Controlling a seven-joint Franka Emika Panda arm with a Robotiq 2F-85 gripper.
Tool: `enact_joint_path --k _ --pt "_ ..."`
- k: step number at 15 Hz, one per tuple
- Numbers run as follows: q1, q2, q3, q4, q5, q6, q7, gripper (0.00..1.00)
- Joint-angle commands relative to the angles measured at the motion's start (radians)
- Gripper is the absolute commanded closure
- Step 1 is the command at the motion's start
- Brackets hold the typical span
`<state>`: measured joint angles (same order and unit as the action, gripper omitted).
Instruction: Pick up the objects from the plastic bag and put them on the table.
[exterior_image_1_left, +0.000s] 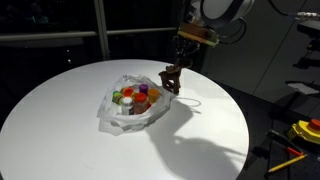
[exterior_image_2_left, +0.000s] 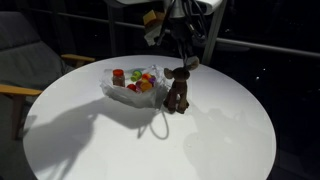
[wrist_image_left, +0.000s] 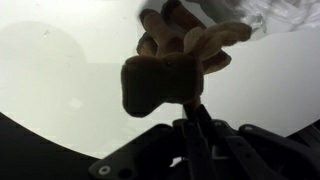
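Note:
The robot's gripper should release the brown animal figure, now upright just beside the plastic bag, on the bare white table (exterior_image_1_left: 194, 84) near the table's far edge, clear of the plastic bag.
The brown animal figure (exterior_image_1_left: 171, 80) (exterior_image_2_left: 178, 90) (wrist_image_left: 165, 70) is upright just beside the plastic bag (exterior_image_1_left: 112, 108) (exterior_image_2_left: 112, 88), at or barely above the white table (exterior_image_1_left: 60, 120) (exterior_image_2_left: 225, 140). I cannot tell whether it touches the top. My gripper (exterior_image_1_left: 178, 66) (exterior_image_2_left: 187, 63) (wrist_image_left: 190, 108) comes down from above and is shut on the figure's upper part. The bag lies open and wrinkled. Inside it are red, orange, green and purple pieces (exterior_image_1_left: 132, 97) (exterior_image_2_left: 135, 80). In the wrist view a corner of the bag (wrist_image_left: 262, 14) shows behind the figure.
A thin loop of shadow (exterior_image_1_left: 190, 103) (exterior_image_2_left: 155, 125) lies on the table next to the figure. A chair (exterior_image_2_left: 20, 60) stands beyond the table's edge. Yellow and red tools (exterior_image_1_left: 305, 130) lie off the table at the side.

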<state>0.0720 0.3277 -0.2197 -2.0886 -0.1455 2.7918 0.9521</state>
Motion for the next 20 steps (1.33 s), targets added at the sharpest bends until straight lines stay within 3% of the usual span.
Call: enact_joint_path --k 1,6,10,19,20 --pt "0.027 0.013 -0.033 -0.004 -0.007 0.050 0.049 0.98" --pt "0.078 -0.014 -0.122 -0.034 -0.117 0.029 0.098 0.98" --pt "0.065 -0.006 -0.101 -0.042 -0.125 -0.004 0.046 0.98" --pt "0.090 -0.073 -0.132 -0.083 -0.214 -0.030 0.089 0.98" --pt "0.079 -0.081 -0.117 -0.085 -0.206 -0.039 0.076 0.68"
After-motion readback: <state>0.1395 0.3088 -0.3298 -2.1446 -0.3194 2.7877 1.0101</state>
